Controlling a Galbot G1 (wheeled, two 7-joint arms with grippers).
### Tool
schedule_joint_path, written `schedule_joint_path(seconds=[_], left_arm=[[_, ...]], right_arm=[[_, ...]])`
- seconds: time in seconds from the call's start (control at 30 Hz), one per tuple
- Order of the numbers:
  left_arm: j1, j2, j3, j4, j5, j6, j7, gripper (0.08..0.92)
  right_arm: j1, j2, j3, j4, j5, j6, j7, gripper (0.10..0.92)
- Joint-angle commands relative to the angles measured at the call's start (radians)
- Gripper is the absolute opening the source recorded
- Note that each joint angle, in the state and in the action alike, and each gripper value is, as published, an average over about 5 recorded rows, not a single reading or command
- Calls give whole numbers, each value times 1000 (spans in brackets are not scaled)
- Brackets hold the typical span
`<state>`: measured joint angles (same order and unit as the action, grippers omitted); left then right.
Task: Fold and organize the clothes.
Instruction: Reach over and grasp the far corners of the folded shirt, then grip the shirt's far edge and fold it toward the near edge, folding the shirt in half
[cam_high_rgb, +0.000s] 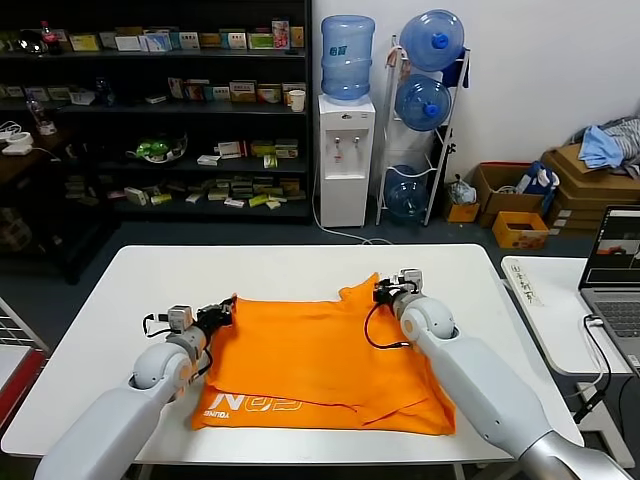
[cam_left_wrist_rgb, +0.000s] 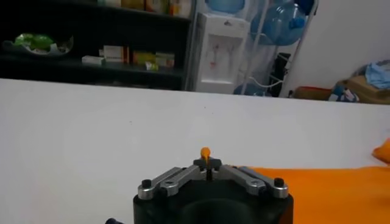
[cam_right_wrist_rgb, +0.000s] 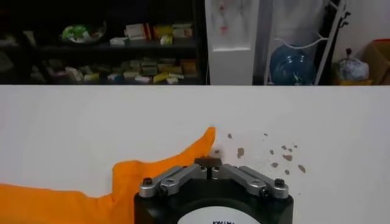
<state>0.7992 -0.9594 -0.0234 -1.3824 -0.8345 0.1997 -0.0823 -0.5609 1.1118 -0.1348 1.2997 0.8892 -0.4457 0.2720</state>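
My left gripper is holding the T-shirt's far corner, and it will let go of that corner on the orange cloth (cam_high_rgb: 216, 376) just beyond the white lettering.
The bright orange T-shirt (cam_high_rgb: 320, 365) lies flat on the white table (cam_high_rgb: 300, 265), with its white lettering (cam_high_rgb: 255, 405) at the near left edge. My left gripper (cam_high_rgb: 225, 312) is at the shirt's far left corner. In the left wrist view it (cam_left_wrist_rgb: 206, 163) is shut, with a small nub of orange cloth (cam_left_wrist_rgb: 206, 151) sticking out between the fingertips. My right gripper (cam_high_rgb: 383, 293) is at the far right corner, where a sleeve point (cam_high_rgb: 370, 282) peaks up. In the right wrist view it (cam_right_wrist_rgb: 209, 162) is shut against the sleeve edge (cam_right_wrist_rgb: 183, 159).
A side table with a laptop (cam_high_rgb: 615, 265) stands at the right. A water dispenser (cam_high_rgb: 345, 160), dark shelves (cam_high_rgb: 160, 110) and cardboard boxes with a blue-grey heap (cam_high_rgb: 605, 145) stand beyond the table. Small brown stains (cam_right_wrist_rgb: 283, 155) mark the tabletop past the right gripper.
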Motion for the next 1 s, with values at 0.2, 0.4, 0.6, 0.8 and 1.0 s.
schedule_joint_path(seconds=[0.2,0.4,0.6,0.8,1.0], left_arm=[[282,59,-151,-313,68,-62,16,99],[456,81,-249,-464,81,-61,12,99],[555,81,-316,-551,84,-65,13,99],[625,83,-341,-597,96,-59,-7,99],[709,94,-384,-617,100,-58,-11,99]], right_arm=[[-260,-195,77,438,17,51,60,125],[-443,-283,135,643,45,30,121,125],[-590,-332,213,770,40,19,159,125],[-687,-360,277,857,51,-6,204,125],[-782,-372,336,906,54,-24,235,125]])
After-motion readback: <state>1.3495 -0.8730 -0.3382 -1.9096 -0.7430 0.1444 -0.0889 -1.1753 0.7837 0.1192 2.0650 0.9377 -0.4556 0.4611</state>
